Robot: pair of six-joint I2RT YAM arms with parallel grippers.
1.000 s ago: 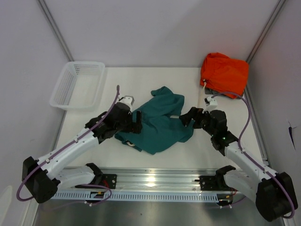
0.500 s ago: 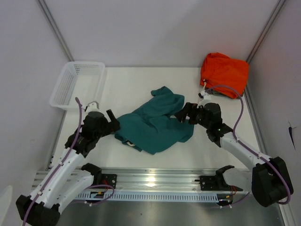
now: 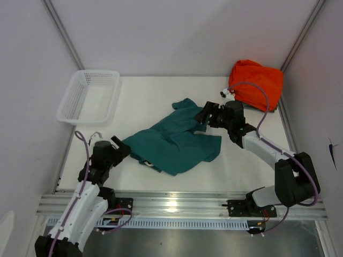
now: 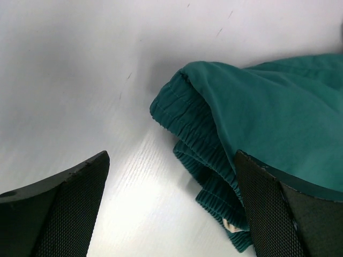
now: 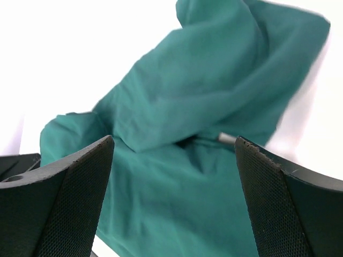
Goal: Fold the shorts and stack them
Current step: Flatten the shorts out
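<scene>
The teal-green shorts have a furthest corner [image 3: 188, 101] toward the far side of the table. Next, I move my right gripper outward there and close it on that corner.
The teal-green shorts [image 3: 179, 142] lie crumpled flat on the white table, one part folded over toward the back. My left gripper [image 3: 121, 145] is open and empty just left of the shorts' left edge. In the left wrist view [image 4: 171, 214] the elastic waistband [image 4: 195, 134] lies between the jaws and toward the right finger, with a cream bit of drawstring [image 4: 231, 225] showing. My right gripper [image 3: 205, 114] is open and empty, above the shorts' back right part. In the right wrist view [image 5: 174, 203] the shorts [image 5: 187, 107] fill the space between the jaws.
A bright orange folded garment [image 3: 256, 84] lies at the back right corner. A white plastic basket [image 3: 88, 96] stands at the back left. A metal rail [image 3: 171, 206] runs along the near edge. Walls close in both sides.
My left arm has drawn back to the left and toward the near edge, off the shorts. My right arm has reached farther back over the shorts' upper right part. The shorts lie much as before.
</scene>
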